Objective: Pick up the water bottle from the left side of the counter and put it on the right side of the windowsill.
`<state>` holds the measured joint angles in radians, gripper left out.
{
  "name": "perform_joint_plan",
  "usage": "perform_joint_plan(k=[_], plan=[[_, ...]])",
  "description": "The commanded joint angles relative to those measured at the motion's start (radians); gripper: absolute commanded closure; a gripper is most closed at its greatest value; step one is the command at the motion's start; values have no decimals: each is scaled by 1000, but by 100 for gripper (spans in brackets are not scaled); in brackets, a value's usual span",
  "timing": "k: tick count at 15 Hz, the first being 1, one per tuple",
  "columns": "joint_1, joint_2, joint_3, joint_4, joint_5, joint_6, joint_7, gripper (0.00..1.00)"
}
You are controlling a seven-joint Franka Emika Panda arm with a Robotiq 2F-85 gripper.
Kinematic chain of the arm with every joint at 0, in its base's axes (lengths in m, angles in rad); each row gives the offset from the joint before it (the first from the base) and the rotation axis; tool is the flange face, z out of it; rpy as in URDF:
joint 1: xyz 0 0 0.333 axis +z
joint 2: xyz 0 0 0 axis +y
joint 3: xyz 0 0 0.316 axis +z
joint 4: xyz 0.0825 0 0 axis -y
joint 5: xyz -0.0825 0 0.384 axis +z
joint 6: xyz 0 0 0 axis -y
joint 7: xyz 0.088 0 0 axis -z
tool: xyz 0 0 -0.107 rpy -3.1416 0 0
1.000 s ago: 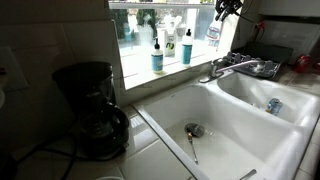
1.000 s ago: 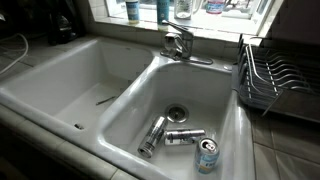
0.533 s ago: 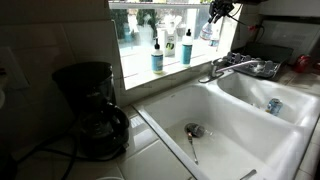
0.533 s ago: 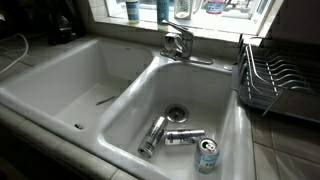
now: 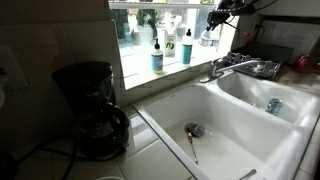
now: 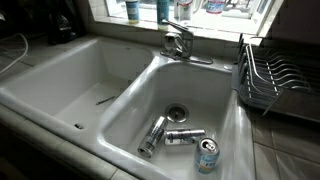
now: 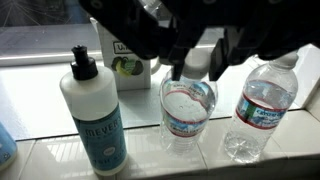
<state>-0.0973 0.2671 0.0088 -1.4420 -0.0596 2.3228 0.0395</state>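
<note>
My gripper has the water bottle. Next, I let go of it on the windowsill (image 5: pixel 198 48) (image 7: pixel 180 150) between the teal bottle and the second clear bottle.
The water bottle (image 7: pixel 188 115), clear with a red-and-blue label and a white cap, is held upright just above the tiled windowsill (image 7: pixel 140 152). In the wrist view my gripper (image 7: pixel 198 72) comes down from the top, and its dark fingers (image 7: pixel 178 66) press on both sides of the cap. In an exterior view the gripper (image 5: pixel 213 18) hangs at the top right over the same bottle (image 5: pixel 207 39), at the right part of the windowsill (image 5: pixel 180 68). The counter (image 5: pixel 140 138) lies beside the sink.
A second clear bottle (image 7: pixel 262 105) stands just right of the held one, and a teal bottle (image 7: pixel 95 120) stands to its left. Two teal bottles (image 5: pixel 158 55) are mid-sill. Below are the faucet (image 5: pixel 235 68), a coffee maker (image 5: pixel 90 110), a dish rack (image 6: pixel 280 80) and cans (image 6: pixel 185 137) in the sink basin.
The gripper has carried the water bottle a little left along the window and lowered it toward the sill. Nothing else has moved.
</note>
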Motion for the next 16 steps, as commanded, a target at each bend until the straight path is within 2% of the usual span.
perform_joint_plan(k=[1,16], plan=[[23,-1,-26,-12,-5,-2,-15,92],[45,35,-31,26,0,-56,-1,92]])
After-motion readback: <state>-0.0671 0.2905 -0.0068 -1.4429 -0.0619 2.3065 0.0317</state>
